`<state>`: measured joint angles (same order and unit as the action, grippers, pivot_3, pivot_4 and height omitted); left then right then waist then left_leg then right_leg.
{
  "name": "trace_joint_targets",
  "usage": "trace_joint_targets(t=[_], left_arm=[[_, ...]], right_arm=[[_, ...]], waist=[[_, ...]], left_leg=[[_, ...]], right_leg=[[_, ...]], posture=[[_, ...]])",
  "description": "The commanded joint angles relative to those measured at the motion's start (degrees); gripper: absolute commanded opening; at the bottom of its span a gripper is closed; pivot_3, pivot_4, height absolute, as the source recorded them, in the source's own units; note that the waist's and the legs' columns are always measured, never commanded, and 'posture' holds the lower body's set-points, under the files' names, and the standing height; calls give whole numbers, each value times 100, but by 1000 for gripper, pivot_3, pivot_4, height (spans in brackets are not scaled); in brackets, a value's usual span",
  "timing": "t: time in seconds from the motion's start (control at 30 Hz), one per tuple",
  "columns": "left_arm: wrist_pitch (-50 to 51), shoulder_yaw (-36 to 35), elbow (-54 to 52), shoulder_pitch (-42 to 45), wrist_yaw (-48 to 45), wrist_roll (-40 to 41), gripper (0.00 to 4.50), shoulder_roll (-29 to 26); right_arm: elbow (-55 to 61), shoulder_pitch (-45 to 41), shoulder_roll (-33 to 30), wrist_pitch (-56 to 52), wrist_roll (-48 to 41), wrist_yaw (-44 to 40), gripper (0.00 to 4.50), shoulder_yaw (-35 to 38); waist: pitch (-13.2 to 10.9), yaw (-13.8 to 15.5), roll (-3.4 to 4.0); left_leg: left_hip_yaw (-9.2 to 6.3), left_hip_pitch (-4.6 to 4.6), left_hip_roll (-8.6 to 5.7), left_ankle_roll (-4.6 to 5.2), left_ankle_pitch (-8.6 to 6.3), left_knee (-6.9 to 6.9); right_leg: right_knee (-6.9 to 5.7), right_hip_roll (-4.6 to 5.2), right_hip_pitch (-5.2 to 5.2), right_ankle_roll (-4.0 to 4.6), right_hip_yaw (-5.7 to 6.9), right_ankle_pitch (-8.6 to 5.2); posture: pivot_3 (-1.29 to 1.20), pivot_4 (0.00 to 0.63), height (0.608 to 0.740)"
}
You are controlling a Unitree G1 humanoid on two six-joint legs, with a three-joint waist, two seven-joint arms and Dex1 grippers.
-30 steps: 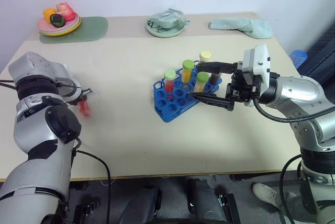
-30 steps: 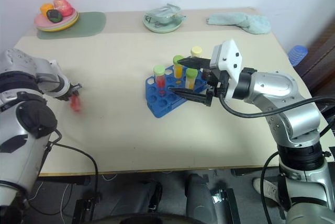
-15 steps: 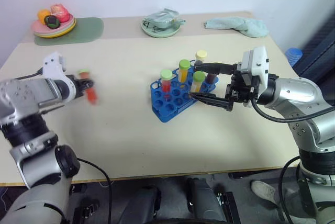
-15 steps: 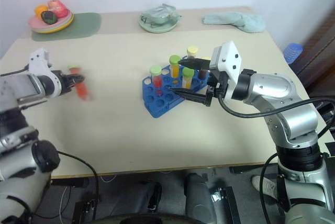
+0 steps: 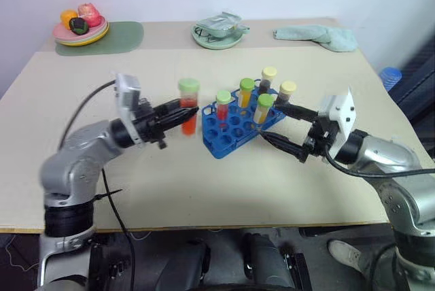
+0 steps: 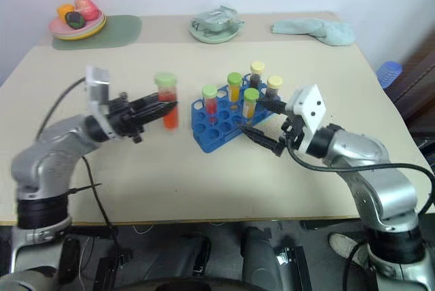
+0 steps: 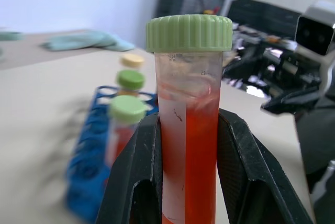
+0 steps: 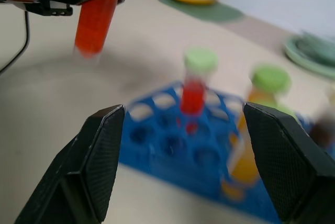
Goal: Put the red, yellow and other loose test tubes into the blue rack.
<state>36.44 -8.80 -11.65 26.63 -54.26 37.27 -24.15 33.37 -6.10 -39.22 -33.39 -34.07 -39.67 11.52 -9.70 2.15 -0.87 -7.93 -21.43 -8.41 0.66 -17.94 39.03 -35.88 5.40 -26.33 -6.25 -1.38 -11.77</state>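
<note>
The red test tube in my left gripper should be let go in the near row of the blue rack, before the other red tube [image 5: 237, 132]. The held tube is now upright above the table.
My left gripper [image 5: 185, 115] is shut on a red test tube [image 5: 188, 106] with a green cap, held upright above the table just left of the blue rack [image 5: 231, 128]. The left wrist view shows the red tube [image 7: 188, 130] squeezed between both black fingers [image 7: 133, 182]. Several capped tubes stand in the rack: a red one [image 5: 223, 106], yellow ones [image 5: 245, 94] and two dark ones [image 5: 286, 91]. My right gripper [image 5: 270, 121] is open at the rack's right end, pointing at it, with nothing between its fingers [image 8: 94, 166].
At the table's back stand a plate of fruit [image 5: 80, 29] on a green mat [image 5: 122, 36], a green dish [image 5: 219, 34] and a teal cloth [image 5: 318, 37]. A blue object [image 5: 387, 73] sits off the table's right edge.
My left gripper has swung right and upward from the table's left side to beside the rack, turning the red tube upright. My right gripper has dropped lower and a little right, still open.
</note>
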Motion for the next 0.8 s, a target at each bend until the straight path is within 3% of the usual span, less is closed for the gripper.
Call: trace_joint_targets(t=[0.03, 0.3, 0.63, 0.8], left_arm=[[-848, 399, 576, 399, -86, -397, 799, 312], [-1968, 1040, 1496, 764, -167, -1019, 799, 885], [-3001, 1381, 2391, 1032, 139, -1658, 799, 1588], [-3366, 1506, 2323, 865, 523, -2016, 799, 1739]], right_arm=[[689, 712, 6, -135, -175, 269, 3685, 590], [1597, 2410, 50, -344, -510, 439, 3685, 1391], [1687, 3142, 305, 190, -353, 430, 3685, 1633], [1683, 3250, 334, 381, -253, 445, 3685, 1554]], waist=[[1, 18, 2], [2, 5, 2], [3, 9, 0], [3, 14, 1]], left_leg=[[0, -1, 0, 0, 0, 1], [6, 5, 5, 3, -1, 2], [7, 5, 6, 7, -3, 8], [7, 6, 8, 7, -3, 7]], right_leg=[[1, 0, 1, 0, 0, 0], [4, -5, 7, -4, -4, 2], [15, -8, 18, -14, -4, 8], [22, -10, 22, -17, -4, 9]], posture=[[0, 150, 740], [0, 150, 740], [0, 150, 740], [0, 150, 740]])
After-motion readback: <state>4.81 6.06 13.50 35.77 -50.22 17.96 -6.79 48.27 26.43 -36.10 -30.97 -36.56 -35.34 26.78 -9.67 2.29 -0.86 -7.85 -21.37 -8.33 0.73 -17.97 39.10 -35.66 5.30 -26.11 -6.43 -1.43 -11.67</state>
